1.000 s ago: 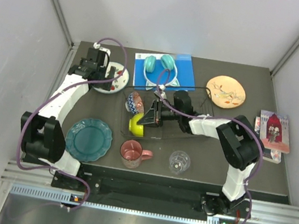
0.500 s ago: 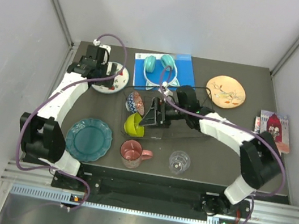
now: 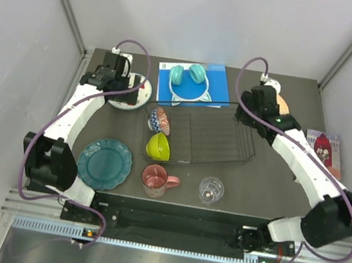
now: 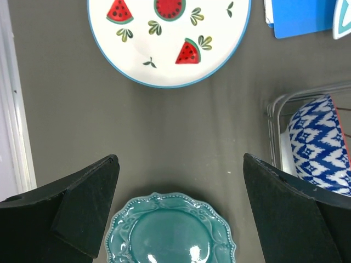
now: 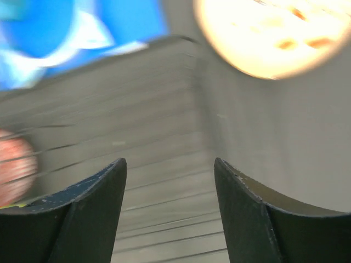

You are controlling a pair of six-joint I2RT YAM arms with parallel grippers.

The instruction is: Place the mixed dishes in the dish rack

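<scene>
The watermelon plate is next for my left gripper, which should go to it and close on the plate's rim [image 3: 109,95] [image 4: 91,23], on the side farthest from the dish rack.
The black wire dish rack [image 3: 219,139] sits mid-table, with a lime-green bowl [image 3: 159,146] and a small patterned bowl [image 3: 159,120] at its left end. My right gripper [image 3: 250,115] hovers open and empty over the rack's far right corner [image 5: 164,213], next to the floral plate [image 5: 274,33]. My left gripper [image 4: 180,158] is open high above bare table, between the watermelon plate [image 4: 170,38] and the teal plate [image 4: 170,233]. A pink mug [image 3: 154,178] and a clear glass [image 3: 211,189] stand near the front edge.
Teal headphones [image 3: 189,75] lie on a blue book [image 3: 214,87] behind the rack. A picture card [image 3: 323,153] lies at the right edge. Grey walls close in the table on three sides.
My right gripper let go of the lime-green bowl in the rack, opened, and swung back and right toward the floral plate. The left arm barely moved.
</scene>
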